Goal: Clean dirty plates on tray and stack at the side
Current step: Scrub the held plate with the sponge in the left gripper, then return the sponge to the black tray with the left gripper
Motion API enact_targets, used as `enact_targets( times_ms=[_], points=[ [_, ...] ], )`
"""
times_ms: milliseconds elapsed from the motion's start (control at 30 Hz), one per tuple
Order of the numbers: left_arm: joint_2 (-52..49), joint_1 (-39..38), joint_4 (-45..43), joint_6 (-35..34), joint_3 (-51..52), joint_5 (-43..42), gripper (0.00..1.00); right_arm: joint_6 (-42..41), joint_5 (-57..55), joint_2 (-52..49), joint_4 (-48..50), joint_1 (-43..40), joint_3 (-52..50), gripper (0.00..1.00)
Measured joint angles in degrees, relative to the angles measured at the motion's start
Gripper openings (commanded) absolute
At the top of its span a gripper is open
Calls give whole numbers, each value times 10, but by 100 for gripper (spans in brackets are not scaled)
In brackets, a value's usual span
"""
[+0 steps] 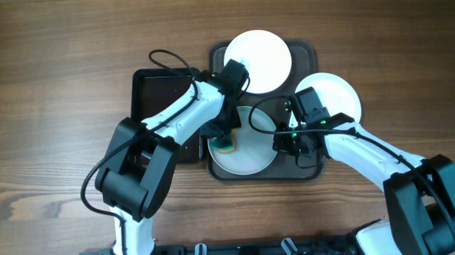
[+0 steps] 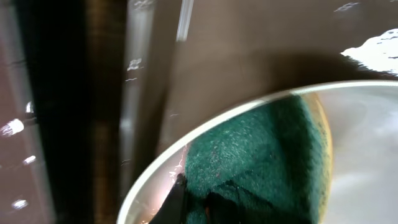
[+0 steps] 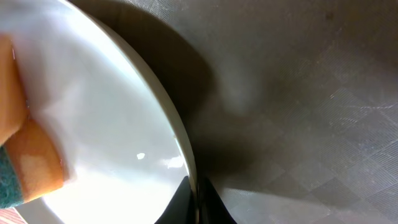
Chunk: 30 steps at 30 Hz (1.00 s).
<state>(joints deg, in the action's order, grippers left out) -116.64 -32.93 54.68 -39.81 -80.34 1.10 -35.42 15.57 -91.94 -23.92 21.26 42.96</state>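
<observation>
The sponge will leave my left gripper in the near part of the smaller glossy black tray (image 1: 159, 139).
The dark brown tray (image 1: 310, 168) holds three plates. One white plate (image 1: 257, 58) lies at its far end, and a second (image 1: 335, 96) overhangs its right edge. The third plate (image 1: 252, 153) lies at the near left. My left gripper (image 1: 225, 141) is shut on a teal and yellow sponge (image 1: 227, 147) and presses it on this plate's left part. In the left wrist view the sponge (image 2: 261, 155) covers part of the plate (image 2: 149, 186). My right gripper (image 1: 284, 143) is shut on this plate's right rim. The right wrist view shows the fingers (image 3: 194, 202) pinching the rim (image 3: 177, 134).
A smaller glossy black tray (image 1: 158, 88) lies left of the brown tray, under my left arm. Bare wooden table (image 1: 56, 89) surrounds both trays. The brown tray's textured floor (image 3: 298, 93) fills the right wrist view beside the plate.
</observation>
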Motion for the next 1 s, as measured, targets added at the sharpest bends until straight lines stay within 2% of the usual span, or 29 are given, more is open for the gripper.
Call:
enact_targets(
  times_ms=[133,267,600,867,1000],
  points=[
    [0,0,31,-8,0,14,4,2,5,0,-2,0,0,4],
    [0,1,25,-7,1,3,4,4,6,0,-2,0,0,4],
    [0,7,-59,50,13,-159,4,3,-14,0,-19,-5,0,4],
    [-2,-55,-67,53,13,-207,4,-3,-15,0,-19,-5,0,4],
    [-4,-60,-52,52,13,-220,4,-3,-15,0,-19,-5,0,4]
  ],
)
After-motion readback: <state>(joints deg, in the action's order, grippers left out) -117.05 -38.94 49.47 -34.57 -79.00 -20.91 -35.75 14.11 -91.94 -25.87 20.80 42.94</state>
